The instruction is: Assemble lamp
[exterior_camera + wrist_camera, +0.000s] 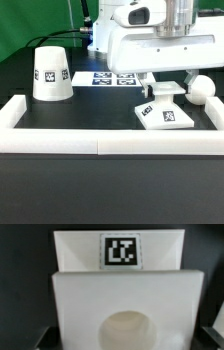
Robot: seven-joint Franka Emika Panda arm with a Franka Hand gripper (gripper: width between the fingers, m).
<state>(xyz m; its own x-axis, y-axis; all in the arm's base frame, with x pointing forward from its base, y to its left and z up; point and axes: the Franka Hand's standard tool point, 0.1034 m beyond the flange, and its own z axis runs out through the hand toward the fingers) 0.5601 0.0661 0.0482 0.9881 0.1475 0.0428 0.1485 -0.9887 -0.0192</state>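
I will release the lamp base in the corner of the white piece of wall (pixel 197 119) near the bulb.
The flat square lamp base (pixel 163 118) lies on the black table near the exterior view's right, with black tags on top. In the wrist view the base (pixel 128 291) fills the frame, showing a tag at its far side and an oval hollow close to the camera. My gripper (pixel 168 90) stands low over its far part. The dark fingers (pixel 38 341) sit wide apart against both sides of the base, with no gap showing around my gripper (pixel 128 341). The round-headed bulb (pixel 203 90) lies just right of the gripper. The cone shade (pixel 52 75) stands upright at the left.
The marker board (pixel 112 77) lies flat at the back, between the shade and the arm. A long white wall strip (pixel 100 145) runs along the front and turns up both sides. The bulb lies next to its right arm.
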